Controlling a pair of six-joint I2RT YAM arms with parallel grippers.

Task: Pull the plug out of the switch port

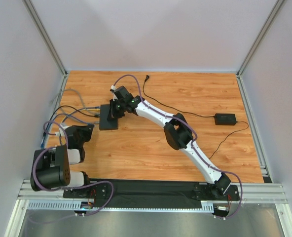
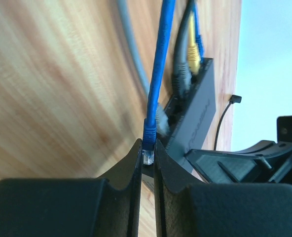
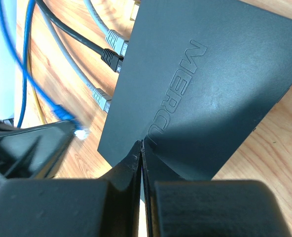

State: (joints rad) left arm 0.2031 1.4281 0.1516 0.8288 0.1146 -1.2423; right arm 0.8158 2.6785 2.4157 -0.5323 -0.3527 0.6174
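The robot's left gripper will release the plug of the blue cable on bare wood (image 1: 159, 147) between the switch and the brick, closer to the front edge.
The switch (image 1: 108, 118) is a flat black box on the wooden table, with its port edge facing left. My left gripper (image 2: 147, 154) is shut on the clear plug (image 2: 147, 157) of a blue cable (image 2: 158, 74). The plug is out of the switch (image 2: 198, 111) and a short way in front of its port edge. In the right wrist view the same plug (image 3: 80, 132) hangs free, left of the switch (image 3: 200, 84). My right gripper (image 3: 142, 144) is shut, with its tips resting on the switch's top. From above, the left gripper (image 1: 88, 130) is left of the switch and the right gripper (image 1: 117, 106) is over it.
Grey (image 3: 102, 98), black (image 3: 111, 57) and other cables stay plugged in the port edge, and yellow and blue ones (image 2: 193, 49) show too. A small black adapter brick (image 1: 225, 119) with a thin cord lies at the right. Cage walls stand close on the left.
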